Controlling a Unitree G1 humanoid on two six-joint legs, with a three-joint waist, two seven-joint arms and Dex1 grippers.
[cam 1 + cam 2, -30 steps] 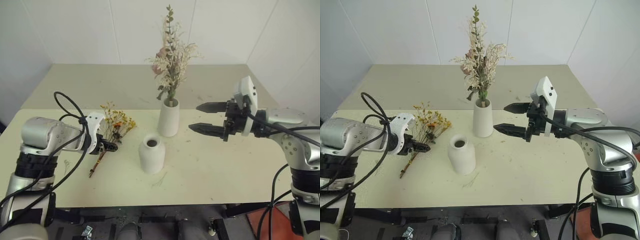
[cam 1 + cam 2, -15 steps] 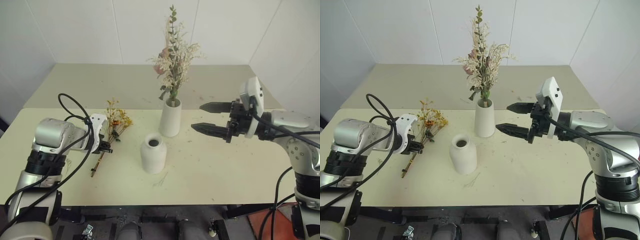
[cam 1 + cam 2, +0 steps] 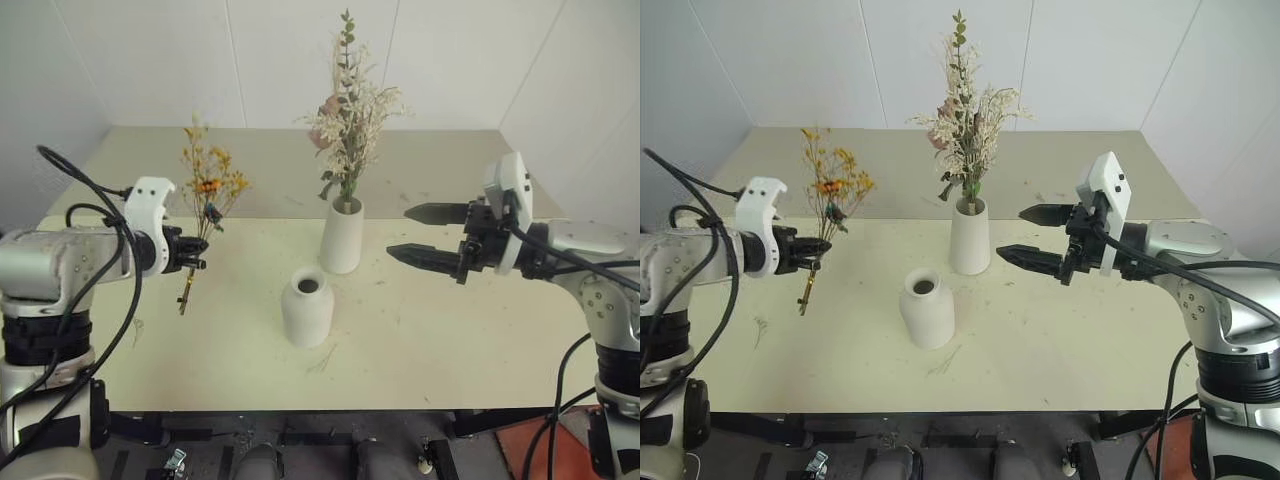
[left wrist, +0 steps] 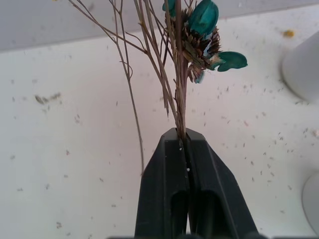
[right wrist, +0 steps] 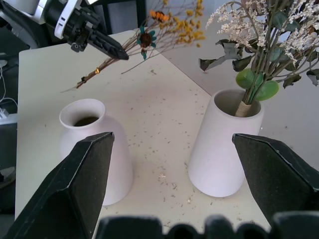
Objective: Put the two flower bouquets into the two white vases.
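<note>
Next, my left gripper lets go of the yellow-orange bouquet in the opening of the short rounded white vase (image 3: 309, 286).
My left gripper (image 3: 199, 263) is shut on the thin brown stems of the yellow-orange bouquet (image 3: 207, 185), which hangs upright in the air left of the vases, its stem ends (image 3: 184, 298) above the table. The wrist view shows the stems (image 4: 178, 94) pinched between the fingers (image 4: 164, 169). The short rounded white vase (image 3: 306, 307) stands empty in the middle of the table. Behind it, the tall white vase (image 3: 341, 236) holds the cream-pink bouquet (image 3: 346, 120). My right gripper (image 3: 425, 234) hovers open to the right of the tall vase, fingers pointing at it.
The cream table (image 3: 420, 330) carries scattered flower crumbs, with a second table surface (image 3: 250, 165) behind it against the white wall. Free room lies in front of and to the right of the short vase.
My left gripper closed on the yellow-orange bouquet lying on the table and lifted it upright into the air. The right gripper stayed in place. The camera shifted slightly.
</note>
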